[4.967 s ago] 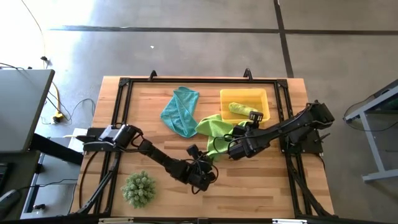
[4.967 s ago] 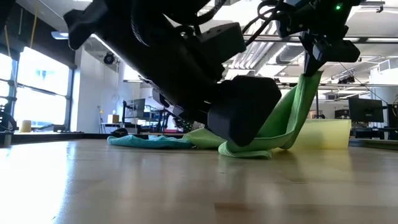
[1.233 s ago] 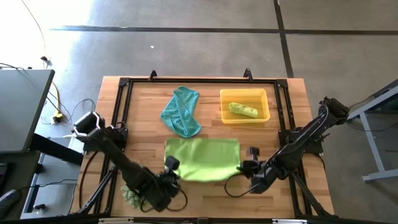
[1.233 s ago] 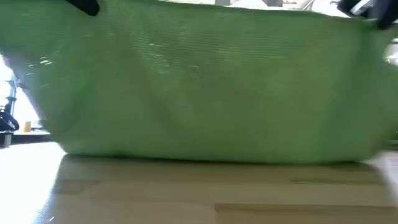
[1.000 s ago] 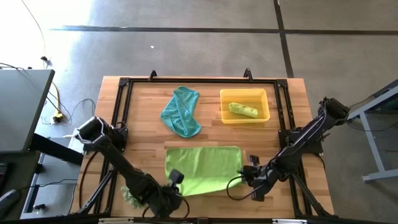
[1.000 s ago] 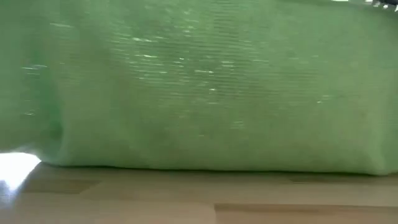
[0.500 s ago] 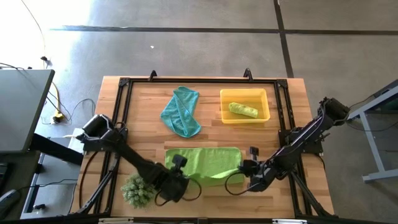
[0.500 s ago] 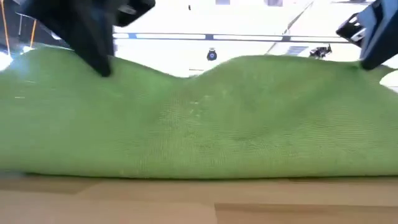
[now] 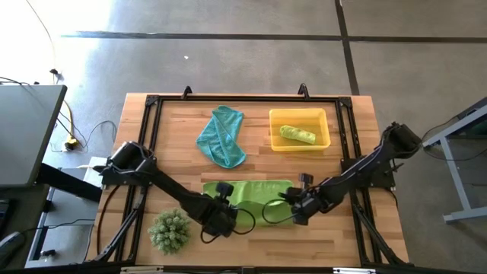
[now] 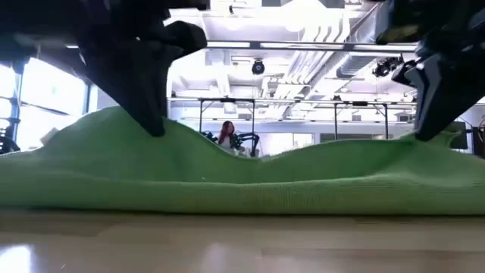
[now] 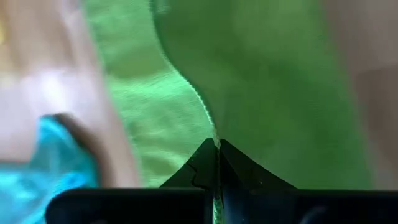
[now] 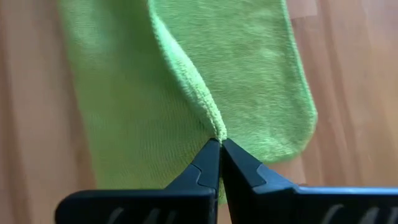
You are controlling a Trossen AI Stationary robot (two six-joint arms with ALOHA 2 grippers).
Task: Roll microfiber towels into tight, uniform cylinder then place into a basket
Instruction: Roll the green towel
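I should use my right gripper to let go of the doubled-over edge on the lime-green towel's far corner (image 9: 288,185) (image 12: 287,135), the one closest to the yellow basket.
A lime-green towel (image 9: 255,196) lies across the near middle of the table, its near part doubled over, with a low hump under each gripper (image 10: 250,178). My left gripper (image 9: 225,199) is shut on its left end and my right gripper (image 9: 290,200) on its right end. A teal towel (image 9: 222,137) lies crumpled at the far middle. The yellow basket (image 9: 323,122) at the far right holds a rolled lime-green towel (image 9: 297,135). My left gripper pinches the towel's hemmed edge (image 11: 210,127) between its two shut fingers, coming from above and slanting down. The cloth rises to a small peak (image 10: 121,121) at the fingers, while the remainder lies on the table, slack. My right gripper pinches a raised ridge of the towel's edge (image 12: 211,124) between its two shut fingers, near the rounded right corner, from above. The cloth peaks at the fingertips (image 10: 424,140) and otherwise rests on the table.
A spiky green ball-shaped plant (image 9: 169,230) sits at the near left, close to my left arm. A black frame (image 9: 243,100) runs round the tabletop. Bare wood lies between the towel and the near edge.
Both grippers, staying shut on the towel, have gone down and toward the table's far edge. The near edge they carry has come over the remaining cloth, so the towel hangs no longer like a curtain but lies low and doubled.
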